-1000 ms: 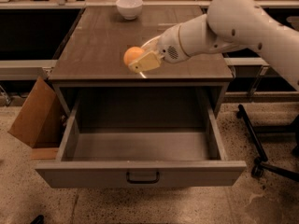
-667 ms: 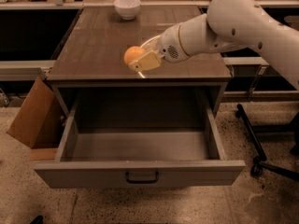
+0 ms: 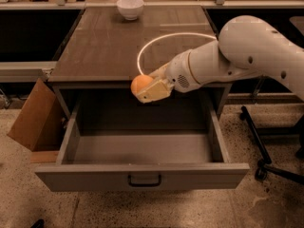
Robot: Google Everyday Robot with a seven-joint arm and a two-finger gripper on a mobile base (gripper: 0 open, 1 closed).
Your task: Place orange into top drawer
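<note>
Next, I let go of the orange on the middle of the bare drawer's bottom [image 3: 147,132], behind the dark handle.
The orange [image 3: 140,83] is a small round fruit held in my gripper [image 3: 147,88], which is shut on it. The gripper hangs at the front edge of the brown tabletop, just above the back of the open top drawer [image 3: 142,148]. The drawer is pulled far out; its grey front carries a small dark handle [image 3: 144,180] at the centre, and its inside is bare. My white arm [image 3: 237,56] reaches in from the right.
A white bowl [image 3: 130,7] stands at the far end of the tabletop [image 3: 104,46]. A cardboard box [image 3: 31,118] leans left of the cabinet. A chair base with castors [image 3: 263,160] stands on the floor at the right.
My gripper has carried the orange forward, from above the tabletop to its front edge over the open drawer.
</note>
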